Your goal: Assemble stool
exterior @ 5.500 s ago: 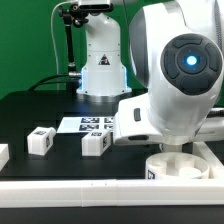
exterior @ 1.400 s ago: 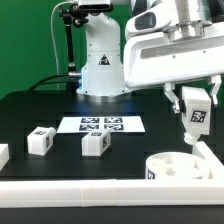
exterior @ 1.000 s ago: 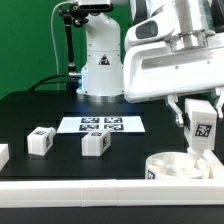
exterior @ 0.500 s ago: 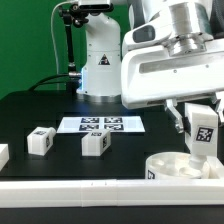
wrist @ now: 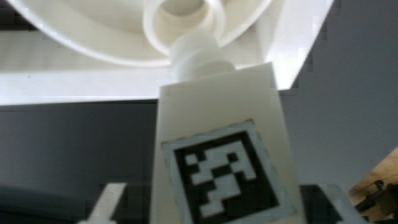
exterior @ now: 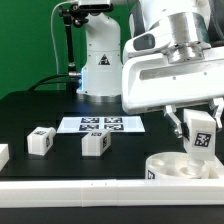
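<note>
Next, my gripper lets go of the white stool leg upright in the round white seat disc [exterior: 190, 165] by the front rail.
My gripper [exterior: 199, 126] is shut on a white stool leg [exterior: 201, 138] with a black-and-white tag and holds it upright at the exterior view's right. The leg's lower end is down at the round white seat disc [exterior: 168, 166], which lies by the front rail. In the wrist view the leg [wrist: 210, 115] runs from between my fingers [wrist: 107, 200] to a round socket of the seat disc [wrist: 98, 35]. I cannot tell how far it sits in. Two loose legs [exterior: 40, 140] [exterior: 96, 143] lie on the black table to the left.
The marker board [exterior: 100, 125] lies flat mid-table behind the loose legs. Another white part [exterior: 3, 154] shows at the left edge. A long white border rail [exterior: 70, 190] runs along the front. The arm's white base [exterior: 100, 60] stands at the back.
My gripper has carried the leg to the exterior view's right and lowered it onto the seat disc. The loose legs have not moved.
</note>
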`<act>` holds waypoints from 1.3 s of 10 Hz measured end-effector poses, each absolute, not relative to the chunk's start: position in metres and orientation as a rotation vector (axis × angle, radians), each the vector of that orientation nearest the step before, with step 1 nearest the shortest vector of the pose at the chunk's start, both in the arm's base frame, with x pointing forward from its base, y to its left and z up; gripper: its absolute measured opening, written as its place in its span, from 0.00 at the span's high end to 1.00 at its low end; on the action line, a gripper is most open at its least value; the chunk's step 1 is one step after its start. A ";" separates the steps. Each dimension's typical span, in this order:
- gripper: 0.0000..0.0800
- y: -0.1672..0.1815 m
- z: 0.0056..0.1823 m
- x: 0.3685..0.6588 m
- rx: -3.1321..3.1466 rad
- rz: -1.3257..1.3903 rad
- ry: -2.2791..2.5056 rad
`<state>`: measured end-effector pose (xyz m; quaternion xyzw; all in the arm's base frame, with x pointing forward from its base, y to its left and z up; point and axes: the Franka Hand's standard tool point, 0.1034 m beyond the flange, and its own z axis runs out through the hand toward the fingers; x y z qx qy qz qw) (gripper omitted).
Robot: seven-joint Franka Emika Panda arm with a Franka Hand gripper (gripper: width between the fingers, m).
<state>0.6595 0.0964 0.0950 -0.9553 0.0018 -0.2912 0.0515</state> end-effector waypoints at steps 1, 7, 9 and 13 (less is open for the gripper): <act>0.59 0.096 0.095 0.659 -2.907 -0.886 0.005; 0.59 0.095 0.090 0.649 -2.916 -0.872 -0.004; 0.59 0.095 0.083 0.647 -2.920 -0.860 -0.005; 0.59 0.099 0.078 0.642 -2.924 -0.846 -0.014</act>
